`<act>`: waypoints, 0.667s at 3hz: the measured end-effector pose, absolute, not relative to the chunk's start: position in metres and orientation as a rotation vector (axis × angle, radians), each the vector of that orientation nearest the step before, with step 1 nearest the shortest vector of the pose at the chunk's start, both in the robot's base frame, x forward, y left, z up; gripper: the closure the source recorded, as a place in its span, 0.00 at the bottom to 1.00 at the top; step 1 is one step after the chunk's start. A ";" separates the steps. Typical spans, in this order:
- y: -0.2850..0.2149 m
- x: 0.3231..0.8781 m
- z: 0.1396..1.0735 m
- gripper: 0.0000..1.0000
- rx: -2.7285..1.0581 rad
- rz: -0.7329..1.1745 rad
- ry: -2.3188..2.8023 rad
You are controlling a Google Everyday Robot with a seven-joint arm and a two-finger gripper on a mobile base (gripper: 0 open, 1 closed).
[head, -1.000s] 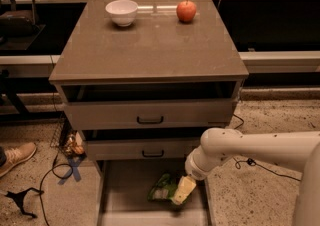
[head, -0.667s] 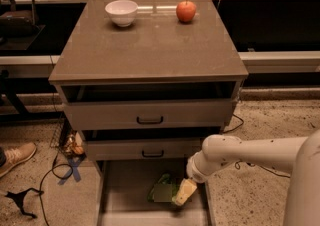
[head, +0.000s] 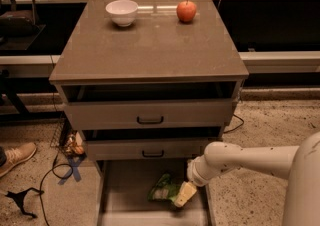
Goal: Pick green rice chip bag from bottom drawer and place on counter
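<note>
I will close my gripper on the arm-side edge (head: 177,189) of the green rice chip bag, inside the bottom drawer.
The green rice chip bag (head: 164,190) lies crinkled on the floor of the pulled-out bottom drawer (head: 125,195), right of its middle. My gripper (head: 182,196) reaches down into the drawer from the right on a white arm and sits at the bag's right edge, touching it. The counter (head: 150,45) is the flat grey-brown top of the cabinet, above the two upper drawers.
A white bowl (head: 122,11) and a red apple (head: 186,11) stand at the back of the counter. Two upper drawers with black handles (head: 150,119) sit closed. A shoe (head: 17,156), cables and blue tape (head: 72,170) lie on the floor left.
The arm has drawn slightly toward the cabinet and lower. The gripper stays at the bag's right edge; the bag has barely moved.
</note>
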State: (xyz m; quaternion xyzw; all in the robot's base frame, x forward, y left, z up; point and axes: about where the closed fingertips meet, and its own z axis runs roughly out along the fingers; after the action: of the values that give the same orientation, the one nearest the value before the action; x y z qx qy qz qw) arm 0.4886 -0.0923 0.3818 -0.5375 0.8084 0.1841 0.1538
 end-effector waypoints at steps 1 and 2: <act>-0.088 0.488 0.372 0.00 -1.584 0.500 2.292; -0.083 0.492 0.343 0.00 -1.673 0.450 2.240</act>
State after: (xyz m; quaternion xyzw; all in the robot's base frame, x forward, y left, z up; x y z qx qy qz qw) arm 0.4924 -0.0828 0.3431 -0.5837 0.7815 0.1569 0.1544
